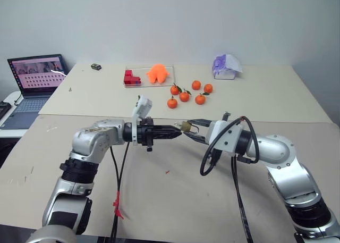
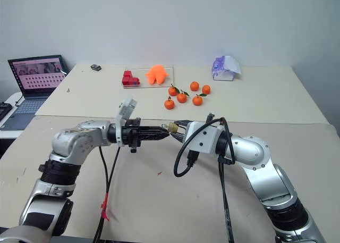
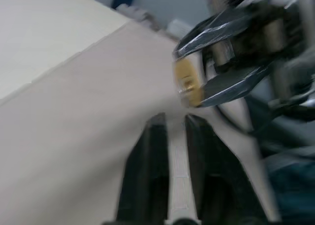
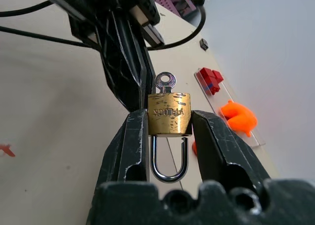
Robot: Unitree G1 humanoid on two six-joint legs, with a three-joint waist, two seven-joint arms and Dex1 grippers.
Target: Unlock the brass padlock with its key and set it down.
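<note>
The fingers of my left gripper point past the side of the brass padlock's key, so next I open them, line up and close on the key's round head [image 4: 166, 79].
The brass padlock [image 4: 169, 120] is pinched by its sides between the fingers of my right gripper [image 4: 170, 117], which is shut on it above the table. Its silver shackle [image 4: 170, 173] points back toward the right wrist. The key [image 4: 165, 81] sticks out of the padlock's far end, its round head free. My left gripper [image 1: 177, 130] points level at the padlock from the left, its tips just short of the key. In the left wrist view its fingers [image 3: 156, 131] stand slightly apart, open, with nothing between them.
Several mandarins [image 1: 186, 94], an orange toy [image 1: 158, 73], a red block [image 1: 130, 77] and a purple-white object [image 1: 226, 66] lie on the far table. A laptop [image 1: 34, 78] stands at the far left. Black cables [image 1: 234, 168] hang under both arms.
</note>
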